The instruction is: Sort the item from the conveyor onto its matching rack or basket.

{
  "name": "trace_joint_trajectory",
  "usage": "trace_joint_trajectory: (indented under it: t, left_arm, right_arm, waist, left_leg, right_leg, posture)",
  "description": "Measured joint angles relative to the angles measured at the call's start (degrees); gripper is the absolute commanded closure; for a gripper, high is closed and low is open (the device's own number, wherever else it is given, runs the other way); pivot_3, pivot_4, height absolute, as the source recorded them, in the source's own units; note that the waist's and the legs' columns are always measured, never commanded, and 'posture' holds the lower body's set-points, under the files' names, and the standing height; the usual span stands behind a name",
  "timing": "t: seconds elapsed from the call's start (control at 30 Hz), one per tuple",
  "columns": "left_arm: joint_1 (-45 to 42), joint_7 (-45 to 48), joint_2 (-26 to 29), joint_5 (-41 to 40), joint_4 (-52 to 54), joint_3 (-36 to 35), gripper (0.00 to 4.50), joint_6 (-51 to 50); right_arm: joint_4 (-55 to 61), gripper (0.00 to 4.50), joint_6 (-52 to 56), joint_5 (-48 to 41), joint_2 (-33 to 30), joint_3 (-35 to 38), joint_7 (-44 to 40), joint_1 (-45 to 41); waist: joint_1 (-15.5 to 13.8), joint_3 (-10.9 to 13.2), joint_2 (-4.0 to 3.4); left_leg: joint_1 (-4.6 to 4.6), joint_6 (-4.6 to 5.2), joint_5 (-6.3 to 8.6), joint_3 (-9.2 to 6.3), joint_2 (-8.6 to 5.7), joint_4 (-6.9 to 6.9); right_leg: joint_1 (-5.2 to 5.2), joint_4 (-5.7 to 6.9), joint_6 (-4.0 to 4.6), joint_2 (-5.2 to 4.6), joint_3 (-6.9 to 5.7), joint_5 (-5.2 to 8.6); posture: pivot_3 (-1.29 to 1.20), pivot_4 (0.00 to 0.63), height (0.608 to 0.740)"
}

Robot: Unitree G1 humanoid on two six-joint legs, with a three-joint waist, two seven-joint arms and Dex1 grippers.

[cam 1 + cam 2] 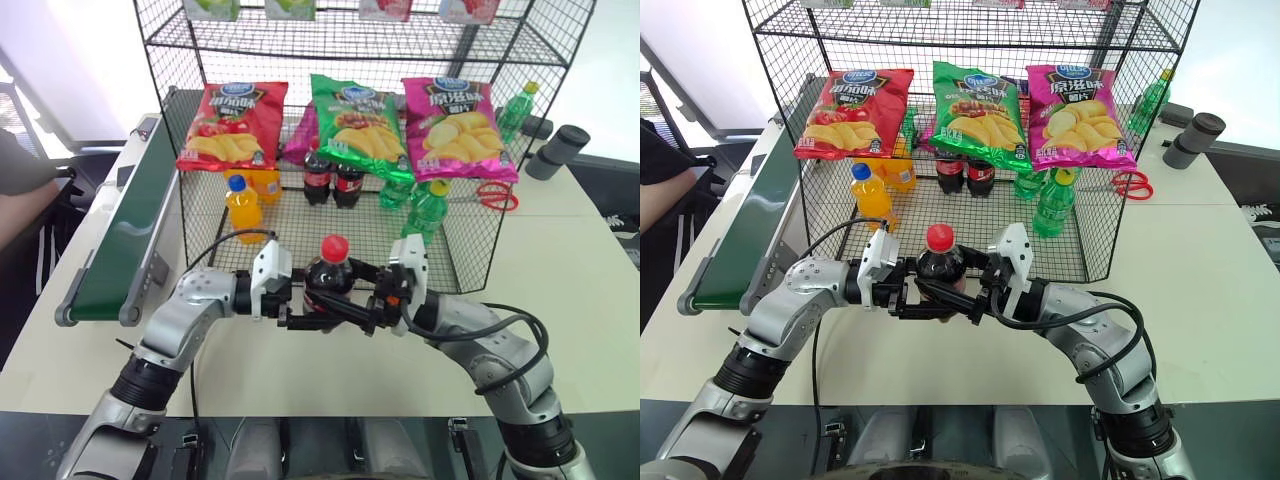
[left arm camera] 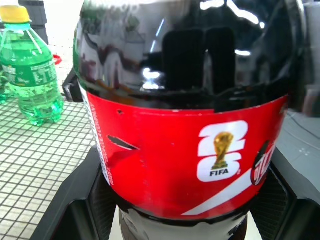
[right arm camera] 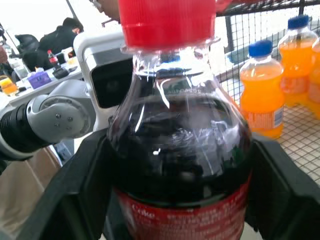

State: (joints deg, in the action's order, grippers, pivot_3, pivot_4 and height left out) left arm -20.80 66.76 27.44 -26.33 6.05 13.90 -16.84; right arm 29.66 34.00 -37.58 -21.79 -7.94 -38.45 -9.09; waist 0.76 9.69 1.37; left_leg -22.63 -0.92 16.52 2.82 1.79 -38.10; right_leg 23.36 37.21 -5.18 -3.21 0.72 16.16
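Note:
The robot's right gripper will release the cola bottle on the wire bottom of the rack, in front of the other cola bottles (image 1: 347,248).
The item, a small cola bottle (image 1: 328,268) with a red cap and red label, stands upright in the air just in front of the rack (image 1: 300,232), a black wire cage. My left gripper (image 1: 312,302) reaches in from the left and is shut on the bottle's lower body. From the right comes my right gripper (image 1: 355,302), shut on the same bottle, its black fingers (image 3: 75,200) flanking the dark body (image 3: 180,165). The red label (image 2: 185,150) sits between the left fingers (image 2: 75,205). The conveyor (image 1: 125,240), a dark green belt, runs along the table's left side with nothing on it.
Inside the rack stand orange-drink bottles (image 1: 243,203), two cola bottles (image 1: 332,180) and green bottles (image 1: 428,210), under three hanging crisp bags (image 1: 352,120). Red scissors (image 1: 497,195) and a dark cylinder (image 1: 558,150) lie at the right. A person's arm (image 1: 20,190) shows at far left.

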Motion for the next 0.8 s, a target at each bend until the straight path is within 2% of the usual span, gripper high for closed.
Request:
trace_joint_trajectory:
  t: [0.07, 0.17, 0.3, 0.43, 0.6, 0.67, 0.8]
  left_arm:
    - [0.0, 0.3, -0.2, 0.0, -0.2, 0.0, 1.54, -0.3]
    - [-0.1, 0.2, -0.4, 0.0, -0.3, -0.2, 0.08, -0.6]
    - [0.2, -2.2, -0.5, 1.0, -0.3, -2.0, 0.03, 1.1]
    - [5.1, -6.1, 1.3, 2.4, -0.9, -6.3, 0.03, 2.8]
    - [12.3, -13.1, 0.8, 4.5, -2.4, -13.0, 0.03, 7.8]
    - [14.6, -16.5, -0.9, 4.6, -2.5, -15.7, 0.03, 9.8]
    - [17.8, -20.9, -3.3, 4.5, 1.1, -17.6, 0.03, 11.2]
  right_arm:
    - [0.0, 1.5, 0.0, -0.1, 0.0, 0.0, 0.1, 0.2]
    - [0.0, 1.5, 0.1, -0.2, -0.1, 0.0, 0.3, 0.2]
    - [-1.0, 1.5, -1.3, 1.7, 0.3, 0.0, 1.1, 0.0]
    - [-5.8, 1.5, -5.9, 6.7, 1.5, 0.5, 3.2, -1.3]
    - [-18.3, 1.5, -15.5, 15.8, 6.8, 1.7, 9.2, -6.2]
    - [-25.3, 1.5, -21.2, 19.0, 10.3, 1.8, 11.3, -8.0]
    - [-39.8, 1.5, -31.9, 24.3, 16.0, 2.2, 15.4, -13.1]
  waist:
    - [0.0, 0.0, 0.0]
    - [0.0, 0.0, 0.0]
    - [0.1, 0.0, 0.0]
    - [0.3, 0.0, 0.0]
    - [0.1, 0.0, -0.01]
    - [0.0, 0.0, -0.01]
    - [0.3, 0.0, -0.03]
  left_leg:
    - [0.0, 0.0, 0.0, 0.0, 0.0, 0.0]
    - [0.0, 0.0, 0.0, -0.01, 0.0, -0.01]
    - [0.03, 0.0, 0.0, -0.01, 0.01, -0.01]
    - [0.07, 0.0, 0.0, 0.0, 0.05, 0.0]
    - [0.1, 0.0, 0.0, 0.01, 0.05, 0.0]
    - [0.09, 0.0, 0.0, 0.04, 0.04, 0.0]
    - [0.08, -0.01, 0.0, 0.09, 0.02, 0.0]
  right_leg:
    - [0.0, 0.0, 0.0, 0.01, 0.0, 0.0]
    - [0.0, 0.01, 0.0, 0.02, 0.0, 0.0]
    - [-0.01, 0.02, -0.01, 0.02, 0.0, 0.0]
    - [0.0, 0.06, 0.0, 0.07, 0.01, 0.0]
    - [0.0, 0.11, 0.0, 0.0, 0.03, 0.0]
    - [0.0, 0.09, 0.0, -0.05, 0.04, 0.0]
    - [0.02, 0.11, -0.01, -0.2, 0.06, -0.01]
  posture:
    - [0.0, 0.15, 0.74]
    - [0.0, 0.15, 0.74]
    - [0.0, 0.15, 0.74]
    - [0.0, 0.15, 0.74]
    - [0.0, 0.15, 0.74]
    - [0.0, 0.15, 0.74]
    - [0.0, 0.15, 0.74]
